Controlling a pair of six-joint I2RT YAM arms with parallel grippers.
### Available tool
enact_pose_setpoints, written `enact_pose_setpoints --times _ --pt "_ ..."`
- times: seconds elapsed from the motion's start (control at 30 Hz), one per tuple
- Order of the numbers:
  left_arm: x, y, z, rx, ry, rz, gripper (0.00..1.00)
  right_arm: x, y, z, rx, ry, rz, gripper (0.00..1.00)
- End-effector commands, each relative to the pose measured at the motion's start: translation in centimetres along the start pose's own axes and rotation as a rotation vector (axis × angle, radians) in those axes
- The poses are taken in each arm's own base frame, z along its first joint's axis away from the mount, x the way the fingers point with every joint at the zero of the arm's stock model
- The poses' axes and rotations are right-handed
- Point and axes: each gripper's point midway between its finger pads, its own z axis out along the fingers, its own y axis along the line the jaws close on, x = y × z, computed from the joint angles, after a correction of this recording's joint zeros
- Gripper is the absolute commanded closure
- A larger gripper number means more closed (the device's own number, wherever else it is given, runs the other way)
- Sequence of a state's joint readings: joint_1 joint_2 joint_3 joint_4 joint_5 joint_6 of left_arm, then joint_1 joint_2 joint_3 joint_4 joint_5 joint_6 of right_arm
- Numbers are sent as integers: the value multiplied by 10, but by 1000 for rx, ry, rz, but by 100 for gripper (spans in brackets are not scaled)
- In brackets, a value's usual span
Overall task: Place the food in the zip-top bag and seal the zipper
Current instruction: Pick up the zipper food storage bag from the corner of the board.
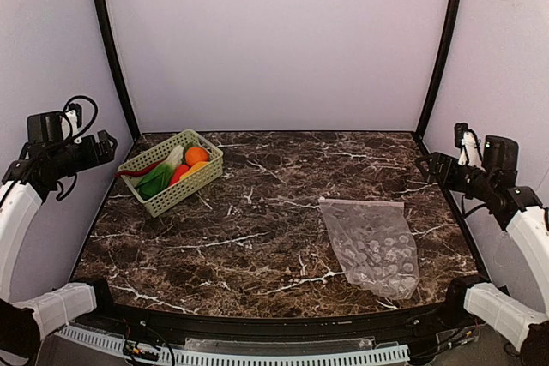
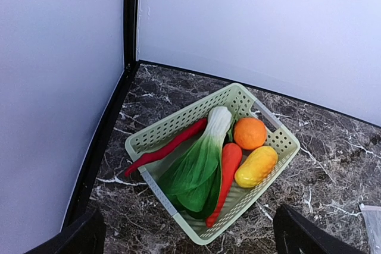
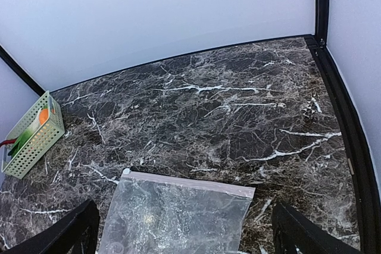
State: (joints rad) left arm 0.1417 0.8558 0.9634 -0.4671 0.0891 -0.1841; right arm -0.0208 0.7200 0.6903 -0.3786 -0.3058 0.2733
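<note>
Next, I close my right gripper on the side edge (image 1: 330, 227) (image 3: 113, 207) of the zip-top bag that faces the basket, well below the white slider of the bag's zipper.
The food lies in a pale green lattice basket (image 1: 152, 199) at the table's back left: a green-and-white bok choy (image 2: 202, 159), a red chili (image 2: 169, 147), an orange round fruit (image 2: 250, 133), a yellow-orange piece (image 2: 256, 166) and a red-orange stick (image 2: 227, 171). The clear zip-top bag (image 1: 371, 246) lies flat and empty at the front right. Its zipper (image 3: 187, 182) runs along the far short edge. My left gripper (image 1: 105, 147) hangs open above and left of the basket. Above the table's right edge my right gripper (image 1: 426, 165) is open, its black fingers (image 3: 77, 230) well to the right of the bag.
The dark marble table (image 1: 257, 229) is ringed by white walls. Black corner posts (image 1: 110, 49) stand at the back left and back right. A black rail (image 1: 257, 321) runs along the front edge.
</note>
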Motion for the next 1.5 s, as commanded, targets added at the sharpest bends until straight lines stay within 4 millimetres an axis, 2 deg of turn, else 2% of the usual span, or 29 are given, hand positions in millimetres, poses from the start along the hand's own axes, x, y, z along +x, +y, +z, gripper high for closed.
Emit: enact_pose_setpoints --times 0.0,0.13,0.23,0.27,0.37,0.43,0.47,0.5,0.53,0.57,0.6,0.63,0.67,0.7,0.73,0.77,0.8,0.83,0.87,0.93,1.0,1.03,1.1,1.47 --pt "12 4 6 -6 -2 17 1 -12 -3 0 21 -29 36 1" --pt "26 6 14 -3 12 -2 1 -13 -2 4 15 -12 52 1" --pt "31 11 17 -25 17 32 3 -5 -11 6 66 45 102 1" --pt "30 10 16 -25 22 42 5 -2 -9 8 57 76 116 2" --pt "26 0 14 -21 31 101 6 11 11 16 -34 174 140 12" --pt "24 -22 16 16 32 146 6 25 27 23 -52 239 114 12" --pt "25 -46 18 80 35 175 6 31 32 27 -30 266 97 10" --pt "26 -59 20 120 42 188 6 39 37 31 -6 299 66 9" --pt "29 -84 25 187 59 215 6 46 43 33 19 327 43 9" --pt "23 -103 22 250 57 226 6 54 47 36 41 353 22 9" --pt "35 -127 28 309 103 268 7 61 54 38 41 378 3 9" --pt "27 -143 25 338 92 293 7 69 61 40 32 402 -7 9" --pt "41 -167 29 387 133 353 7 76 71 42 14 423 -15 10" --pt "32 -183 25 419 117 376 6 86 80 45 -3 451 -28 11" --pt "44 -203 29 461 150 418 6 96 86 49 -5 483 -43 12" --pt "41 -224 23 532 144 425 6 107 93 52 -4 514 -63 12" --pt "49 -234 30 560 173 420 6 114 96 56 22 528 -84 13" --pt "47 -248 27 628 172 406 6 122 99 59 47 539 -109 13" --pt "56 -254 34 643 203 391 6 131 105 61 54 558 -128 13" --pt "68 -259 41 665 247 371 6 146 119 66 50 586 -162 13" --pt "85 -253 49 645 285 374 6 160 134 70 33 616 -204 14" --pt "96 -247 51 629 305 379 6 166 137 74 37 633 -223 15" --pt "104 -236 54 591 302 382 5 176 139 83 50 663 -260 16" --pt "110 -230 63 547 314 378 5 193 141 149 154 698 -455 27"
